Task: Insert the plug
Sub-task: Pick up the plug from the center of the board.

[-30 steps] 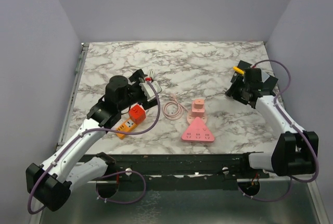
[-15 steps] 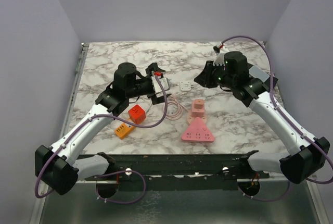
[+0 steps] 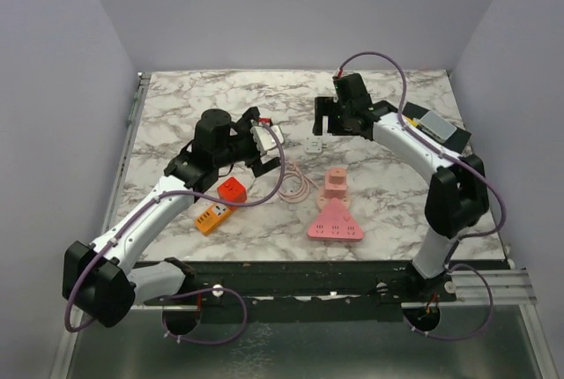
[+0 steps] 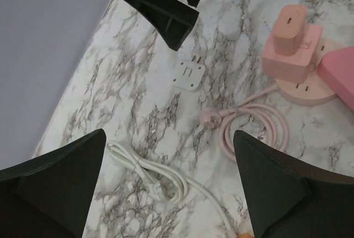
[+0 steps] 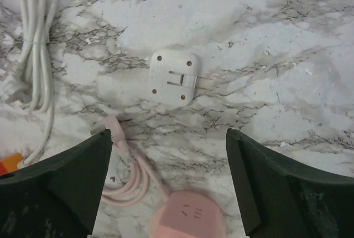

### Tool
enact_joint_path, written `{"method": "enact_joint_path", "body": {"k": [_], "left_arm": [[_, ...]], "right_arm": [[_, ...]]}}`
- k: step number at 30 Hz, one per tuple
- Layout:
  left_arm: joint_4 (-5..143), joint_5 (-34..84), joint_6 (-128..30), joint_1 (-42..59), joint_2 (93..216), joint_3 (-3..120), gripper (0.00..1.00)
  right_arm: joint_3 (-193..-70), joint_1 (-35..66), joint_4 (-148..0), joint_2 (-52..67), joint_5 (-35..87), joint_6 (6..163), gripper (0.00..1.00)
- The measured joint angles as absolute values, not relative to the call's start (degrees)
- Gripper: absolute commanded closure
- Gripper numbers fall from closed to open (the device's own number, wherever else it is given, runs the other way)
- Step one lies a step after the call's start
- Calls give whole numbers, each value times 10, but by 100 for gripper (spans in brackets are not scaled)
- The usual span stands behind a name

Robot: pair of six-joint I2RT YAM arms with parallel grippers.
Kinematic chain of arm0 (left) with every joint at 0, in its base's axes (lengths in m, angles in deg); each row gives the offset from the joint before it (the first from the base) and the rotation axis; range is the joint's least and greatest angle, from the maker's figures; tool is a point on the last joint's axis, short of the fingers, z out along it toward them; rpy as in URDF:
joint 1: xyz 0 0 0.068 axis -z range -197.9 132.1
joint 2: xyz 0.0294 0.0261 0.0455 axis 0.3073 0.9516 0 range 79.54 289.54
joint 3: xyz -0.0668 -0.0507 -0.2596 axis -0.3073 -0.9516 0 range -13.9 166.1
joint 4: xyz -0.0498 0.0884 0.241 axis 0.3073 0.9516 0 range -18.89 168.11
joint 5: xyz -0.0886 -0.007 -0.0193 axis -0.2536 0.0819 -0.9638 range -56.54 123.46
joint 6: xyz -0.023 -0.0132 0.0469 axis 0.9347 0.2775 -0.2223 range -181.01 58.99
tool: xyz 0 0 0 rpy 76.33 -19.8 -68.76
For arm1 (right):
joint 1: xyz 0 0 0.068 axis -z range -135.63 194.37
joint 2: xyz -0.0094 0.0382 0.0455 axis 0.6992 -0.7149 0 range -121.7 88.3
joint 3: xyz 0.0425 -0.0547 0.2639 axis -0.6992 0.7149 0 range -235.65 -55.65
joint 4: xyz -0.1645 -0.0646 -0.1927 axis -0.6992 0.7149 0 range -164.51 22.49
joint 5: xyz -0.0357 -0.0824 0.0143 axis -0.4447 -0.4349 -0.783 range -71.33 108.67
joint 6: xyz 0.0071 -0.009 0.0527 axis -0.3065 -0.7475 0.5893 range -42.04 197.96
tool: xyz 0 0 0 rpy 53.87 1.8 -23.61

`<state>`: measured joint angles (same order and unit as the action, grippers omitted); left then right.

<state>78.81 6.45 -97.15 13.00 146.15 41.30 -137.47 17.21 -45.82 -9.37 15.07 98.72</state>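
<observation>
My right gripper is going to close across the white square plug adapter, with a finger on the adapter's side [image 3: 307, 145] [image 5: 150, 77] that faces the white cable bundle.
A white square plug adapter [image 3: 315, 144] lies flat on the marble, its prongs pointing sideways, also in the left wrist view [image 4: 188, 74] and the right wrist view [image 5: 173, 76]. A pink coiled cable [image 3: 295, 183] with its plug [image 4: 210, 117] lies just in front of it. A pink round socket base with a cube on it [image 3: 335, 183] stands beside the coil. My right gripper [image 3: 324, 125] is open and empty just above and behind the adapter [image 5: 168, 182]. My left gripper [image 3: 270, 145] is open and empty, left of the adapter, over a bundled white cable [image 4: 149, 174].
A pink triangular power strip [image 3: 335, 220] lies near the front edge. A red cube [image 3: 233, 189] and an orange power strip [image 3: 214, 216] lie front left, under the left arm. The white cable bundle also shows in the right wrist view [image 5: 33, 77].
My right arm has swung from the far right to the middle, over the white adapter. My left gripper has shifted right and forward. Both are now empty.
</observation>
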Motion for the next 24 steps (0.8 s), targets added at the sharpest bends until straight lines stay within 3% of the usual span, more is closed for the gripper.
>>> {"method": "enact_joint_path", "body": {"k": [9, 24], "left_arm": [[789, 94, -919, 71, 1469, 404, 1], [789, 112, -895, 69, 1443, 384, 1]], "right_arm": [[-1503, 159, -434, -267, 122, 965, 10], [-1627, 143, -384, -405, 101, 929, 12]]}}
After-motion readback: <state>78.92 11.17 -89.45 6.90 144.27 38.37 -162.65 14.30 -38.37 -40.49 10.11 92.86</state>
